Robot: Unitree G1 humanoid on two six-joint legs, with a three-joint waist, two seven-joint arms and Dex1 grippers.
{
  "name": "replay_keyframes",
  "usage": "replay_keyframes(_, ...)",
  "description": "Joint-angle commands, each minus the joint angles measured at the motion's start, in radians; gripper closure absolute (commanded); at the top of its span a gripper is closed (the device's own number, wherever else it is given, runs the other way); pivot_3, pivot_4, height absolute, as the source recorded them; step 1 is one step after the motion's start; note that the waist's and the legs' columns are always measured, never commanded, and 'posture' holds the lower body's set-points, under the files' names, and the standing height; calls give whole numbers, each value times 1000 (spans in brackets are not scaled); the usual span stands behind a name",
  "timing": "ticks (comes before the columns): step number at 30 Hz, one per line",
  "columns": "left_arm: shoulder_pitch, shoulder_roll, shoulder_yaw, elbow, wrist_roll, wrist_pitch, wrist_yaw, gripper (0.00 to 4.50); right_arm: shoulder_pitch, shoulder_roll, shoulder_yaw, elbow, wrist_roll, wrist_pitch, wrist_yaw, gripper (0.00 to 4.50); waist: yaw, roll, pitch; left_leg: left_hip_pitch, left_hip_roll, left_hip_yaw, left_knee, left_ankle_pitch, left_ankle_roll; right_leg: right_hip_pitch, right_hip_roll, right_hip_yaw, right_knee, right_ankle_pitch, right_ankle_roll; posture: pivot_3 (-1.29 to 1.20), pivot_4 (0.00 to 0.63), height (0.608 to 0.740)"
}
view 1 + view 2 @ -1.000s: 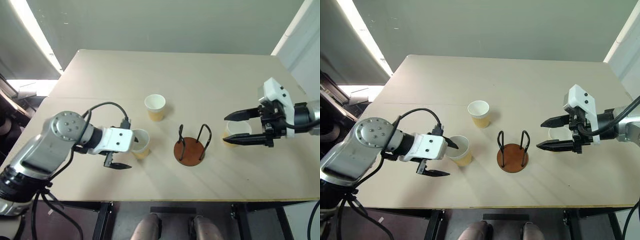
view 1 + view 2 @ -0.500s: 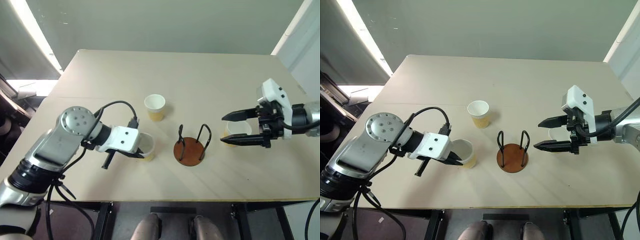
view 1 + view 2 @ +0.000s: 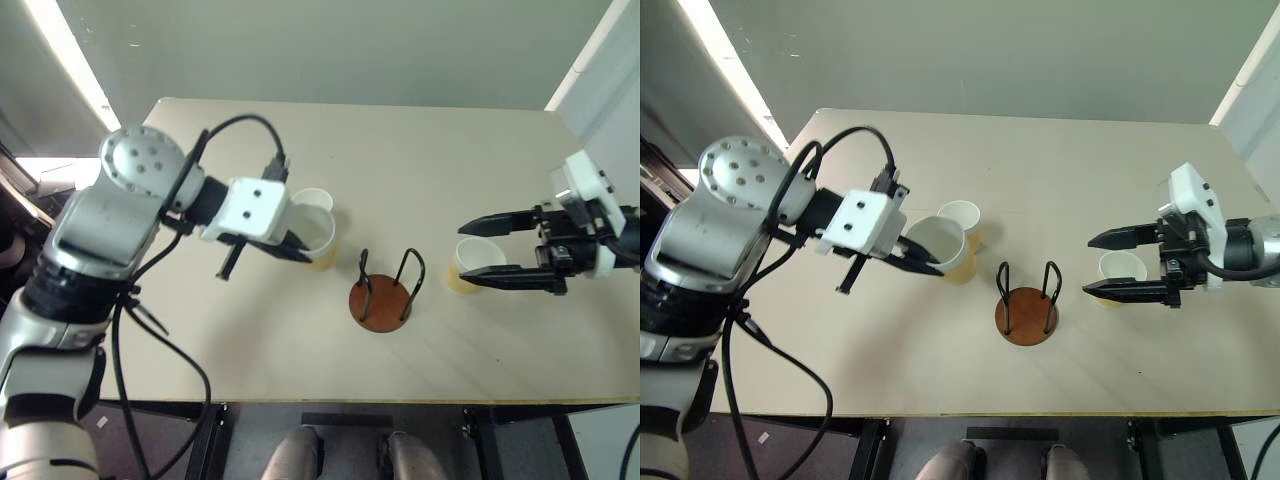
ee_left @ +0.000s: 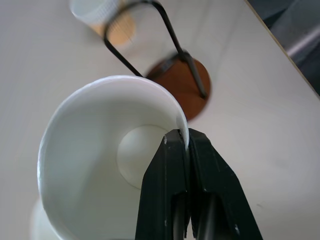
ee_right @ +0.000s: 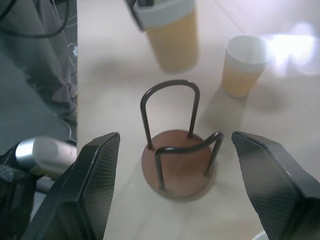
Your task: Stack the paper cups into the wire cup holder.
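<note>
The paper cup in my left gripper will be let go on the wire cup holder's reddish-brown disc (image 3: pixel 380 303) (image 4: pixel 181 86), between the black loops.
My left gripper (image 3: pixel 300 254) is shut on the rim of a paper cup (image 3: pixel 312 230), one finger inside and one outside, and holds it tilted above the table. In the left wrist view the fingers (image 4: pixel 172 165) pinch the white rim over the cup's inside (image 4: pixel 95 150). A second paper cup (image 3: pixel 962 212) stands just behind the held one. The wire cup holder (image 3: pixel 380 300), a reddish-brown disc with two black loops, stands to the right of them with nothing in it. A third paper cup (image 3: pixel 468 262) stands right of the holder, with my right gripper (image 3: pixel 466 254) open, its fingers well above the cup.
The light tan table (image 3: pixel 420 160) has bare room at the back and along the front edge (image 3: pixel 300 390). The left arm's black cable (image 3: pixel 235 125) arcs above the wrist.
My left gripper closed on the near cup's rim and lifted it up and to the right, in front of the far cup. The right gripper stayed open above its cup.
</note>
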State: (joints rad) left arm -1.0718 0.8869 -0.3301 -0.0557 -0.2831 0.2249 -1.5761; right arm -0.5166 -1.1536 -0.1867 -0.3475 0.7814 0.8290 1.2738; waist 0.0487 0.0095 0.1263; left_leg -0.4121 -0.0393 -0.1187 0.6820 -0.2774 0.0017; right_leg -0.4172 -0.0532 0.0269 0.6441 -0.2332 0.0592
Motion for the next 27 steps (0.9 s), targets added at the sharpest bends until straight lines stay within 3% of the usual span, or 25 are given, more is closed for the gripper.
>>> replay_keyframes(1,-88,-35,-37,44,-40,-42,-38,4488,-7,-33,-59,-1,25,5,13,781,0,0,0,0,0,0,0,0,0,0,0,0,0,0,0,0,150,740)
replay_keyframes(11,-317,-206,-191,247,-129,-137,-38,4488,74,-50,-154,-57,52,37,-38,781,6,0,0,-4,0,0,0,-1,2,-1,0,-1,-2,1,1,0,150,740)
replay_keyframes(21,-305,-181,-338,232,-212,-185,-38,4488,157,-47,-230,-116,92,68,-101,781,7,0,0,-4,0,1,1,-1,2,-2,0,0,-2,1,3,0,150,740)
replay_keyframes(27,-284,-213,-363,237,-173,-237,-38,4488,194,-45,-265,-143,117,79,-122,781,9,0,0,-5,0,1,2,-1,2,-2,0,0,-2,2,3,0,150,740)
